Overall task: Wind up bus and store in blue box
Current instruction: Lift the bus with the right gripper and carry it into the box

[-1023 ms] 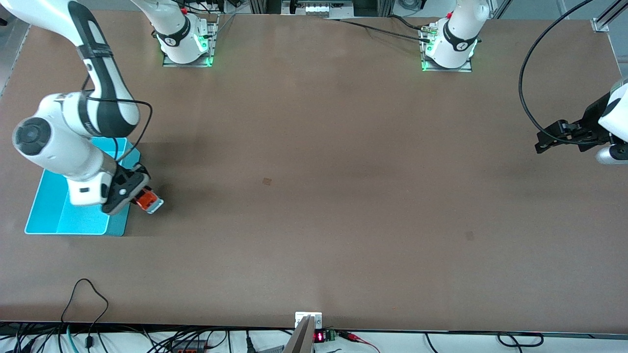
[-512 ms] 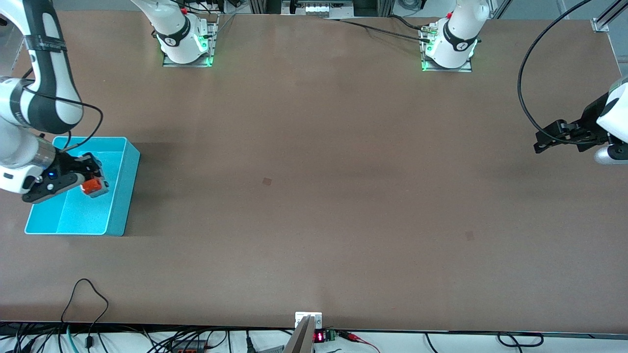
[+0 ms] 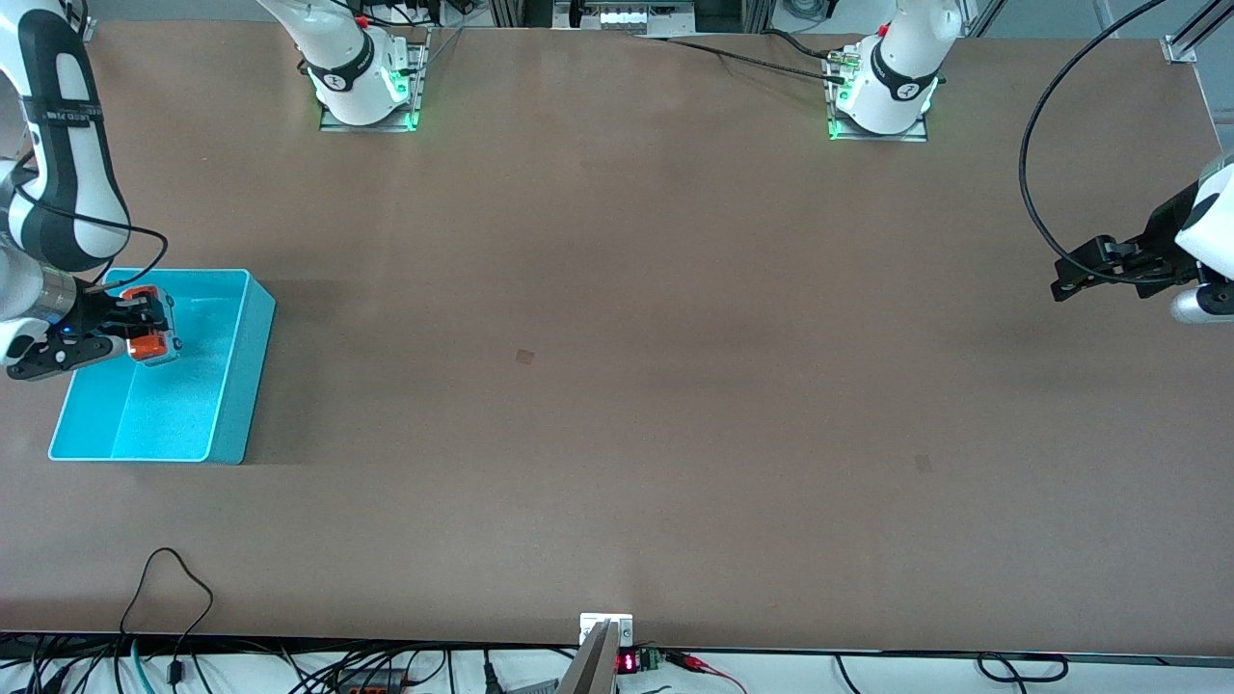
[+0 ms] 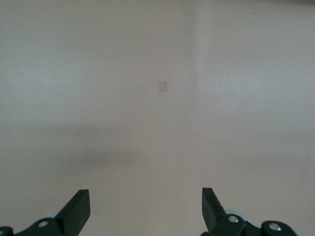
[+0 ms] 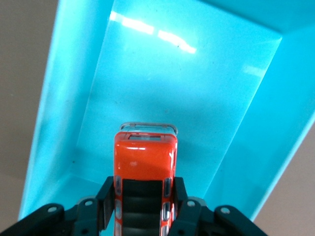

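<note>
Next, my right gripper puts the orange bus down on the blue box's bottom, toward the box's end [image 3: 199, 317] away from the cables.
The small orange bus [image 3: 149, 345] [image 5: 145, 167] hangs over the inside of the blue box [image 3: 228, 386] [image 5: 162, 88], clamped by its sides in my right gripper [image 3: 145, 333] [image 5: 142, 196], which is shut on it. The box sits at the right arm's end of the table, and only its bare floor shows under the bus. My left gripper [image 3: 1060, 280] [image 4: 146, 209] waits open above bare table at the left arm's end, nothing between its fingers.
The brown table [image 3: 617, 386] stretches wide between the two arms. Cables [image 3: 174, 578] trail along the edge nearest the camera. A thick black cable [image 3: 1036, 145] loops down to the left arm.
My right gripper has carried the bus from beside the box's outer wall to over its interior, toward the right arm's end. The left arm has not moved.
</note>
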Tool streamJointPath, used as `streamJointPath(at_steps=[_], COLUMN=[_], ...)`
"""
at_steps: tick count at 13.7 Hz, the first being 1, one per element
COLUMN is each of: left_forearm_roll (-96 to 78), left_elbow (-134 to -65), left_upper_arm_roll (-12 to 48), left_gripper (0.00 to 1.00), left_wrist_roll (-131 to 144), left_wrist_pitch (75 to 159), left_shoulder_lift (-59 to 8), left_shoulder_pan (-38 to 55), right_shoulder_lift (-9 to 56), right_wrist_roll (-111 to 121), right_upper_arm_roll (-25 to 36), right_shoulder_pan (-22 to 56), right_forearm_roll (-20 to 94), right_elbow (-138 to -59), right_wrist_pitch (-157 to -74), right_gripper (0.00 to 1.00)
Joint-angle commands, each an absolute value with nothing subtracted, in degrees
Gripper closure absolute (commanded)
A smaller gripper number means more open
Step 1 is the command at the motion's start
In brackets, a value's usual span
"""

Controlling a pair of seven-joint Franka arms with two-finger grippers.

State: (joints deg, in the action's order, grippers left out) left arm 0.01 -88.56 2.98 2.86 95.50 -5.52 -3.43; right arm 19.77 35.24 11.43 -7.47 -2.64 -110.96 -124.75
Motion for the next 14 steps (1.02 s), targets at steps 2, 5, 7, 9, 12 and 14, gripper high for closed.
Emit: streamJointPath(at_steps=[2, 5, 7, 9, 12, 14], left_forearm_roll=[-0.53, -0.53, -0.53, -0.79, -0.79, -0.79], left_elbow=[-88.86, -88.86, -88.68, -88.42, -88.42, -88.42], left_upper_arm_roll=[3.16, 3.16, 3.25, 3.34, 4.31, 4.39], left_gripper=[0.00, 0.00, 0.00, 0.00, 0.00, 0.00], left_wrist_roll=[1.49, 1.41, 1.32, 1.23, 1.32, 1.23], left_wrist_pitch=[95.36, 94.67, 94.39, 94.48, 94.48, 94.48], left_shoulder_lift=[-4.57, -4.48, -4.48, -4.48, -4.48, -4.48], left_shoulder_pan=[-3.16, -3.16, -3.16, -2.99, -3.16, -3.16], right_shoulder_lift=[19.86, 20.21, 21.18, 21.97, 22.94, 23.20], right_wrist_roll=[32.26, 30.94, 30.15, 27.61, 26.11, 24.88], right_upper_arm_roll=[12.57, 12.74, 12.74, 12.74, 12.74, 12.74], right_shoulder_pan=[-7.38, -7.73, -7.82, -7.82, -7.82, -7.82], right_forearm_roll=[-1.93, -1.93, -1.93, -2.02, -2.02, -2.02], right_elbow=[-117.05, -117.95, -117.86, -117.69, -117.60, -117.51], right_wrist_pitch=[-129.80, -130.69, -130.87, -130.96, -130.87, -130.87], right_gripper=[1.00, 1.00, 1.00, 1.00, 1.00, 1.00])
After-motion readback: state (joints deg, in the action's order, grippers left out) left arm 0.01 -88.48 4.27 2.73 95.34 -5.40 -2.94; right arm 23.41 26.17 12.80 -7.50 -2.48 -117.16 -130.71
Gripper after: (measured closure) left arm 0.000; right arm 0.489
